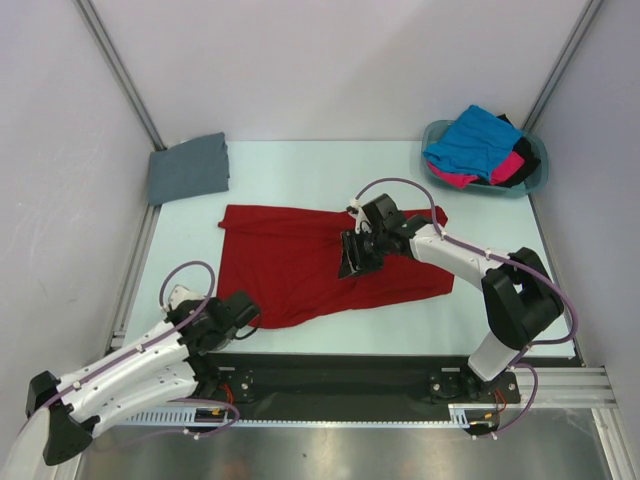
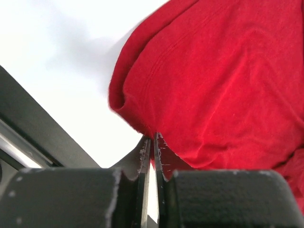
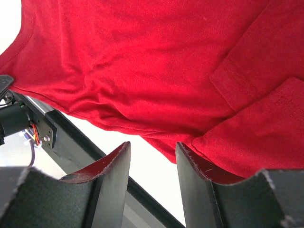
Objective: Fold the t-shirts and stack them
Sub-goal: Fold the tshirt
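The t-shirt's near hem slants toward the black bar, so I need to open my left gripper, pinch the hem [image 2: 138,122] beside the t-shirt's corner and carry it outward, away from the bar, to straighten it.
A deep red t-shirt [image 1: 300,262] lies spread flat in the middle of the table. My left gripper [image 1: 254,318] is at its near left corner. In the left wrist view the jaws [image 2: 153,140] stand almost together, pinching the red hem [image 2: 142,128] at their tips. My right gripper [image 1: 350,264] hovers over the shirt's middle. Its fingers [image 3: 114,166] are apart with nothing between them, and the red cloth [image 3: 142,61] lies beyond. A folded slate grey t-shirt [image 1: 188,167] sits at the back left. Blue [image 1: 470,140], pink [image 1: 505,168] and black [image 1: 522,155] t-shirts are heaped in the basket.
The teal basket [image 1: 537,178] stands at the back right corner. A black rail [image 1: 340,372] runs along the near table edge between the arm bases. White walls with metal posts close in the sides and back.
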`<state>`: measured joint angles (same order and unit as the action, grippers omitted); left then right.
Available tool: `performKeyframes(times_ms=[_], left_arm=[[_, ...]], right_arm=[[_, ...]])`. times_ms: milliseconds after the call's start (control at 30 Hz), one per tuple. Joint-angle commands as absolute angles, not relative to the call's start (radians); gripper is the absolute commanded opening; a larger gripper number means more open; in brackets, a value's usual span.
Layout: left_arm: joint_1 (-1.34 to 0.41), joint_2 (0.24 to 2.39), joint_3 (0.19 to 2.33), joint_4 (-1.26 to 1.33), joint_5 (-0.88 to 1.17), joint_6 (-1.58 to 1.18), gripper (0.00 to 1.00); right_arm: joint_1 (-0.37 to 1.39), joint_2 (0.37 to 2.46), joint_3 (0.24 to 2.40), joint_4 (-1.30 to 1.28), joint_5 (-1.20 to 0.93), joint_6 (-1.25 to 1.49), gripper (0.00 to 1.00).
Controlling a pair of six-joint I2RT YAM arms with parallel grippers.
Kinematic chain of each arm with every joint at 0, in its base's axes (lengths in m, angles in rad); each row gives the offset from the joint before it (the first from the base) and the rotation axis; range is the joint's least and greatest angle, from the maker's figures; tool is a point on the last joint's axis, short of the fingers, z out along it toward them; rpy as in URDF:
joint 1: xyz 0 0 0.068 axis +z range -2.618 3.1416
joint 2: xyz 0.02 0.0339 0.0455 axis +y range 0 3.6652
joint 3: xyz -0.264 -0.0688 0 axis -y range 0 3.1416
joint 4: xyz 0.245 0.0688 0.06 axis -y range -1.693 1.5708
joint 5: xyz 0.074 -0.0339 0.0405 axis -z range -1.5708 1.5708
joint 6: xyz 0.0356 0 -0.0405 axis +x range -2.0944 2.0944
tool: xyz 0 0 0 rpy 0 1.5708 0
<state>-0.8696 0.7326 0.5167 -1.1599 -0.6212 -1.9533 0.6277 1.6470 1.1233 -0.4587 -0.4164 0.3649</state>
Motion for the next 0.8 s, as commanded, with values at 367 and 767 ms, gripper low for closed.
performKeyframes(times_ms=[367, 767], left_arm=[[-0.822, 0.842, 0.643, -1.095, -0.834, -1.801, 0.21], [-0.816, 0.862, 0.599, -1.077, -0.664, -1.802, 0.77]], right_arm=[[0.620, 1.620, 1.150, -0.491, -0.407, 0.325, 0.48], [0.612, 1.637, 1.152, -0.511, -0.400, 0.310, 0.48]])
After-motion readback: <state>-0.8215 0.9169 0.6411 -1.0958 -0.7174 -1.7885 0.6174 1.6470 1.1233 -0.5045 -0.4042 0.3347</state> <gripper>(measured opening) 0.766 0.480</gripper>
